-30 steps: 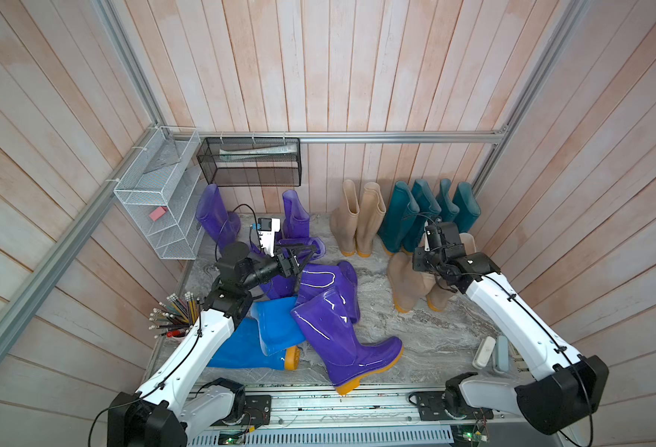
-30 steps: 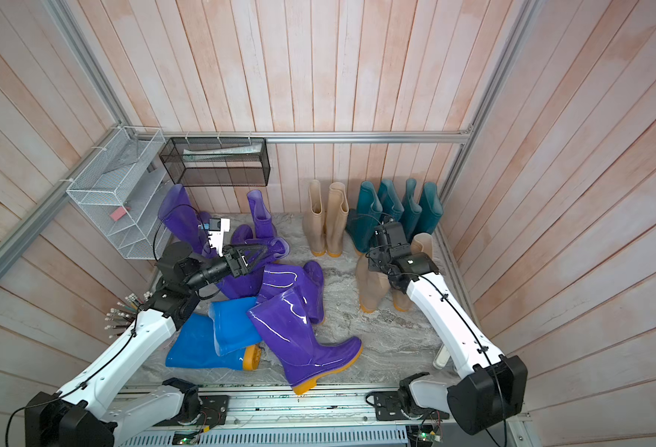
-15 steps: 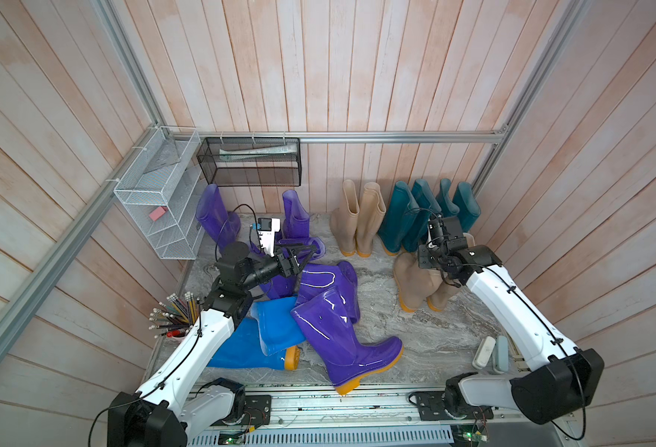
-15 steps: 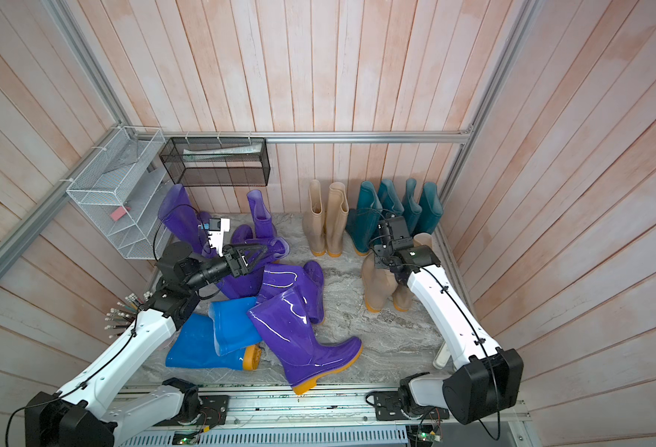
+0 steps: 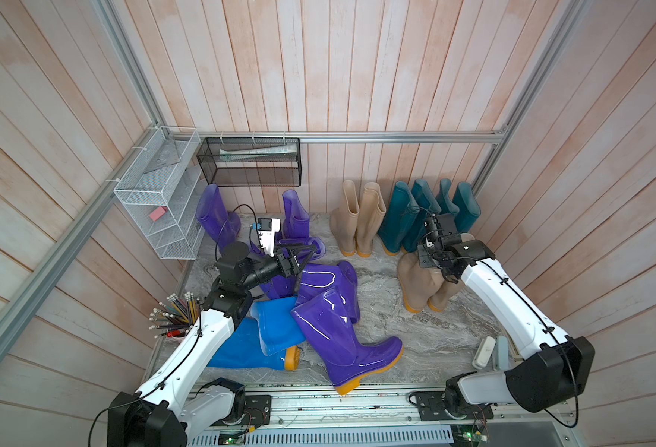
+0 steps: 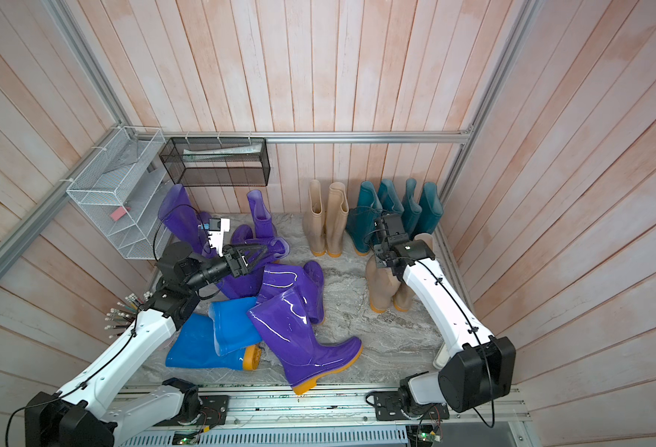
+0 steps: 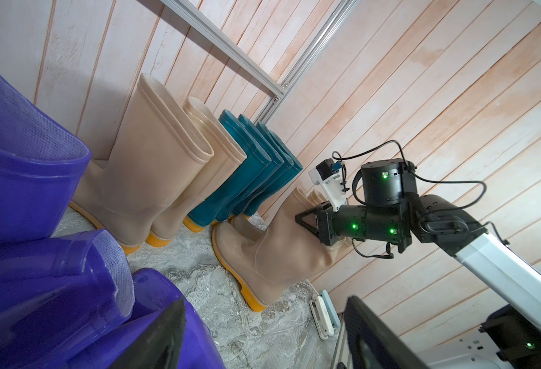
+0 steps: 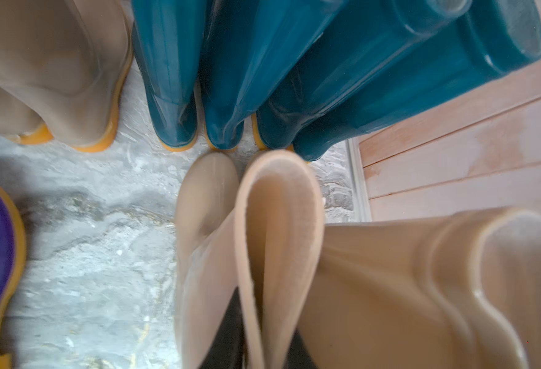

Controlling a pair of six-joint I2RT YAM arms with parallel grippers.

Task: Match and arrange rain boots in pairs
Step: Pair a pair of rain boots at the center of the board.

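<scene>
Next, I move my left gripper to the top rim (image 5: 311, 301) of the long purple boot reaching the front edge and close it there.
My right gripper (image 8: 262, 345) is shut on the flattened cuff of a beige rain boot (image 8: 278, 223), one finger on each side. That boot (image 5: 415, 282) stands by the right wall next to a second beige one (image 5: 444, 298). Behind them a beige pair (image 5: 357, 220) and several dark teal boots (image 5: 427, 213) line the back wall. Purple boots (image 5: 330, 286) lie heaped at centre left, one long one (image 5: 342, 340) reaching the front edge. Two blue boots (image 5: 276, 329) lie under my left arm. My left gripper (image 5: 306, 251) hovers open over the purple heap with nothing between its fingers.
A white wire shelf (image 5: 156, 201) and a black mesh basket (image 5: 253, 166) hang at the back left. A cup of pencils (image 5: 175, 317) stands at the left edge. Two small white and pale blue items (image 5: 489, 350) lie at the front right. Wooden walls close in three sides.
My right arm has shifted slightly with the beige boot, bringing it up beside the second beige boot. The left arm and the purple heap have not moved.
</scene>
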